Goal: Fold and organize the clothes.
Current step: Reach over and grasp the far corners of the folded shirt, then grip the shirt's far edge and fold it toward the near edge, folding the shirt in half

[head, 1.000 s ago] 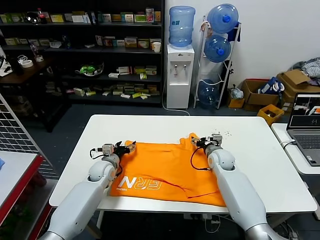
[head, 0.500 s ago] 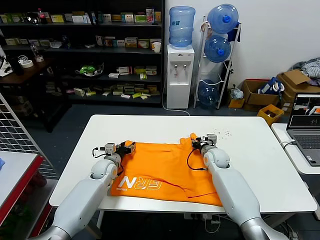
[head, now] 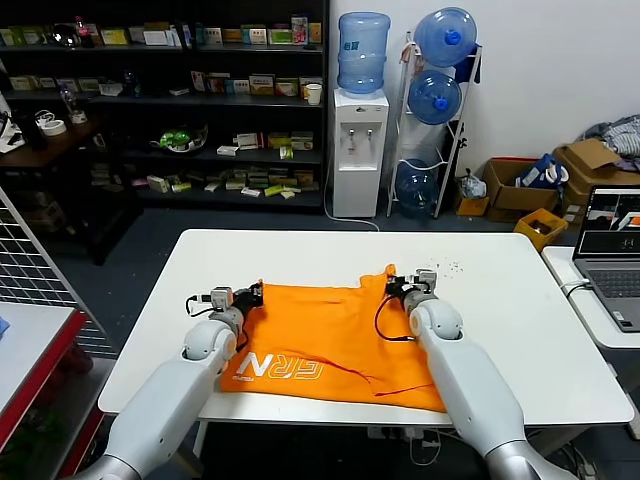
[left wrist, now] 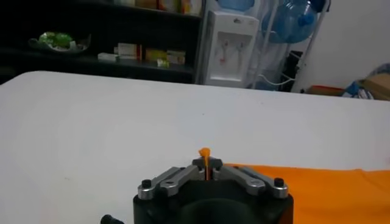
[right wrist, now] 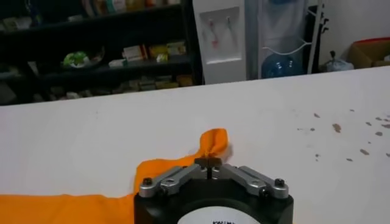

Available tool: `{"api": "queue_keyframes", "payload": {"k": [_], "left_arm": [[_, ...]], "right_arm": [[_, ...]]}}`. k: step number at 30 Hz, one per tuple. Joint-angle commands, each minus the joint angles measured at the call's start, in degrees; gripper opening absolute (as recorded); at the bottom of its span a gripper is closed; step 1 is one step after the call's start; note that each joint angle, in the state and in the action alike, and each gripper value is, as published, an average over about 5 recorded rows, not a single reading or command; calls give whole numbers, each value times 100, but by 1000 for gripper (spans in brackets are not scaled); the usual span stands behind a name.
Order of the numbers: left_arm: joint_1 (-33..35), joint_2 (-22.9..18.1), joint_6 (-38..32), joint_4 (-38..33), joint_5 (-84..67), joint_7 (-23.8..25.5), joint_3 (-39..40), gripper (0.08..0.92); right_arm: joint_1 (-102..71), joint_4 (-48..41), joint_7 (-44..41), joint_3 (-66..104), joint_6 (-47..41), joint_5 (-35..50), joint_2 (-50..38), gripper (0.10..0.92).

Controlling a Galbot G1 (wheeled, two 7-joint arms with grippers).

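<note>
The orange T-shirt's far corner, now held low over the table, will be released by my right gripper over the shirt's side edge [head: 441, 354] nearest the laptop.
The bright orange T-shirt [head: 330, 340] lies on the white table [head: 500, 300], white lettering up near the front left. My left gripper [head: 255, 292] is shut on the shirt's far left corner; a tip of orange cloth [left wrist: 205, 152] sticks out between its jaws [left wrist: 207, 164]. My right gripper [head: 393, 285] is shut on the far right corner, with a bunched orange fold [right wrist: 212, 141] poking out past its closed jaws [right wrist: 209, 163]. Both grippers sit low over the table at the shirt's far edge.
A laptop [head: 612, 255] stands on a side table at the right. A wire rack [head: 35, 280] is at the left. Shelves [head: 170, 110], a water dispenser [head: 360, 150] and boxes [head: 520, 185] stand behind the table. Small dark specks [right wrist: 341, 131] dot the tabletop.
Both grippers, holding the shirt's far corners, have shifted slightly; the shirt's far edge lies practically where it was.
</note>
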Motion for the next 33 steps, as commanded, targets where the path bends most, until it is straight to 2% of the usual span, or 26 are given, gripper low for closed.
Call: {"api": "queue_keyframes", "payload": {"k": [1, 12, 19, 33], "left_arm": [[532, 212, -3, -1119, 88, -147, -156, 93], [1515, 677, 42, -2545, -55, -330, -461, 90], [2227, 918, 100, -3552, -68, -553, -599, 90], [3311, 1073, -4, -4242, 52, -690, -975, 90]], "right_arm": [[-706, 1377, 201, 63, -51, 254, -359, 124], [-2192, 3415, 718, 510, -495, 695, -1152, 124], [-3021, 4376, 925, 872, -673, 894, -1348, 124], [-4700, 5621, 1023, 1545, -772, 712, -1409, 127]]}}
